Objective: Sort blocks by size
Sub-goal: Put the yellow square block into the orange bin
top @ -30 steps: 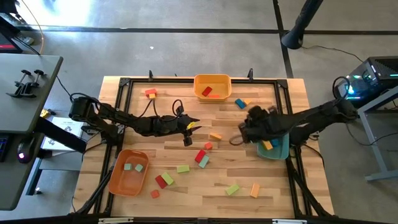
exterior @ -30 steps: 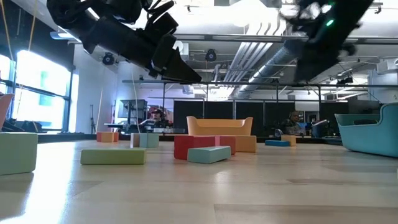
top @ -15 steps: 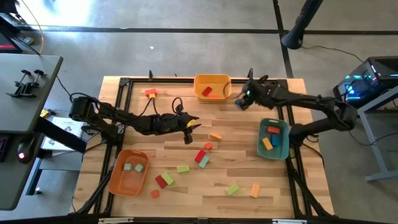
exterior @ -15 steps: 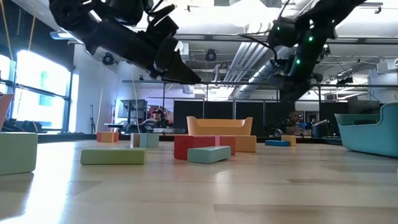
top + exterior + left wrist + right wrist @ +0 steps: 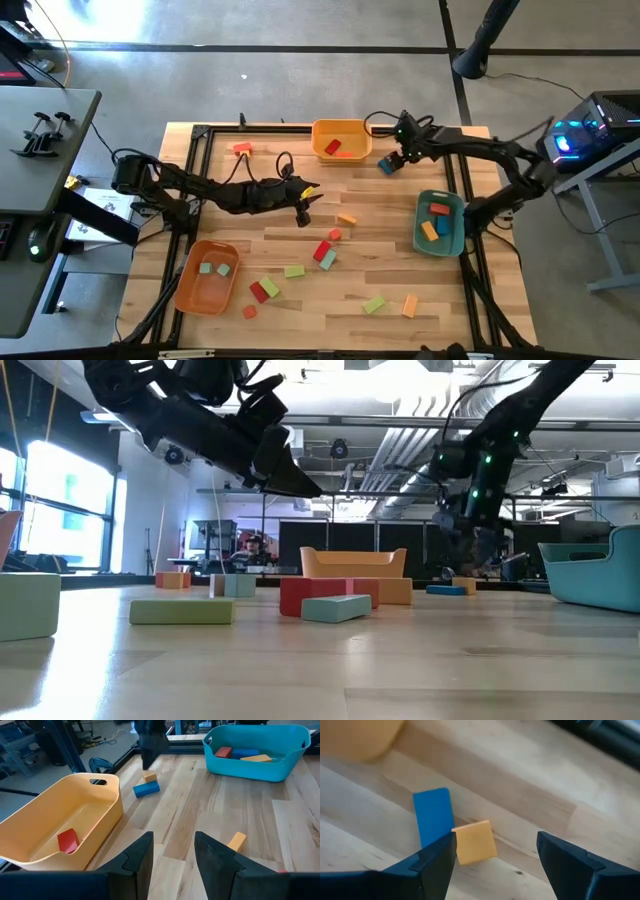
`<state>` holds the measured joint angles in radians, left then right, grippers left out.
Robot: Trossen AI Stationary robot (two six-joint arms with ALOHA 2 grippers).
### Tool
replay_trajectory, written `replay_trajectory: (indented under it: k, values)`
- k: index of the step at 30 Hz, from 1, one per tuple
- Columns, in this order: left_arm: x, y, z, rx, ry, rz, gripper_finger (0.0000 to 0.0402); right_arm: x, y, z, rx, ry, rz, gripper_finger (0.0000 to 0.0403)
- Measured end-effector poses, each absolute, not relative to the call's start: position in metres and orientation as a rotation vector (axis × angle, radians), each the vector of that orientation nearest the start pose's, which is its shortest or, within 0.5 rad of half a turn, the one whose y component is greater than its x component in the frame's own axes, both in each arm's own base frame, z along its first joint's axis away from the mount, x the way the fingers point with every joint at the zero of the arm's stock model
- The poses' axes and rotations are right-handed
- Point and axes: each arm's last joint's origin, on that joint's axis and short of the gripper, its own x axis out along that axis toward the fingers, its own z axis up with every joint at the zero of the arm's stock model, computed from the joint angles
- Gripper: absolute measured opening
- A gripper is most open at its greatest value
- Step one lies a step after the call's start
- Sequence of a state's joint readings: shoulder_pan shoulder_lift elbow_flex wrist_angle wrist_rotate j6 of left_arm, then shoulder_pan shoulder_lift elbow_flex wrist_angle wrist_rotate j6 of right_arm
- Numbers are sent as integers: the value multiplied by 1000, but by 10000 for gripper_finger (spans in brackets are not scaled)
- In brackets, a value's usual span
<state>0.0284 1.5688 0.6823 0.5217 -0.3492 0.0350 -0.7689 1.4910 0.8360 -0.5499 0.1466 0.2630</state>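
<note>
The orange cube is resting against the blue bar, next to a finger of my right gripper, so I should move over and grip the orange cube alone [image 5: 476, 842].
Blocks lie scattered on the wooden table. A blue bar [image 5: 433, 817] and a small orange cube [image 5: 474, 842] lie side by side just right of the yellow tray [image 5: 341, 140]. My right gripper [image 5: 495, 851] hangs open above them, pointing steeply down; the orange cube shows near one of its fingers. It shows in the high view as right gripper [image 5: 392, 160]. My left gripper [image 5: 303, 205] hovers open over the table's middle, nothing between its fingers [image 5: 140, 855]. Red, teal, green and orange blocks [image 5: 322, 252] lie on the near half.
The yellow tray holds a red block [image 5: 67, 840]. A teal tray [image 5: 440, 222] at the right holds red, blue and orange blocks. An orange tray [image 5: 207, 275] at the near left holds two green blocks. An orange block [image 5: 242, 149] lies at the far left.
My right gripper has swung from beside the teal tray toward the table's far edge, come down and tipped its fingers downward, and now hangs over the blue bar and orange cube by the yellow tray.
</note>
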Motion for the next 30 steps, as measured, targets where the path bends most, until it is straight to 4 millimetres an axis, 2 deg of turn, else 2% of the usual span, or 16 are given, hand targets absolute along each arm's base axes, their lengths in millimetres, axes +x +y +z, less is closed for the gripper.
replay_trajectory:
  k: [10, 22, 30]
  values:
    - [309, 19, 182, 94, 369, 366, 129, 193, -190, 152, 625, 1162, -875, 268]
    - [309, 19, 182, 91, 367, 367, 129, 196, -192, 147, 609, 1180, -815, 172]
    - [309, 19, 182, 63, 363, 372, 129, 197, -194, 147, 547, 1191, -772, 168]
